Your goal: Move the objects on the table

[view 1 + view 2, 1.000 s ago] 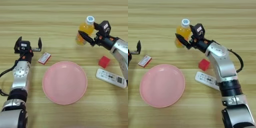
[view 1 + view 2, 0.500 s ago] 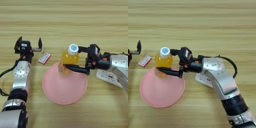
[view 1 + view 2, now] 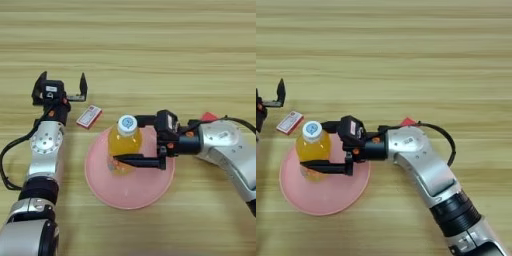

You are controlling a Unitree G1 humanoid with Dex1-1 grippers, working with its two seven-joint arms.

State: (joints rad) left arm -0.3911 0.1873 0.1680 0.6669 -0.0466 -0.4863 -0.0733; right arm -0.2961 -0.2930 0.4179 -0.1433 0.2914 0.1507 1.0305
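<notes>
Next, I set the orange drink bottle upright near the middle of the round pink plate (image 3: 122, 167) with my right gripper.
An orange drink bottle (image 3: 123, 146) with a white cap stands upright over the left half of the round pink plate (image 3: 131, 193). My right gripper (image 3: 125, 139) is shut on it, one black finger behind the bottle's neck and the other across its lower front. Whether the bottle's base touches the plate I cannot tell. A small flat red-and-white box (image 3: 89, 116) lies on the table (image 3: 150, 55) just beyond the plate's upper left rim. My left gripper (image 3: 61, 83) is parked at the far left, open and holding nothing, a short way left of the box.
A small red block (image 3: 209, 117) peeks out behind my right forearm (image 3: 222, 145), which crosses the table from the right and covers what lies under it. Bare wood stretches across the far half of the table.
My right gripper has carried the bottle from the far right of the table leftward and nearer, down over the plate. The left arm and the box have stayed put.
</notes>
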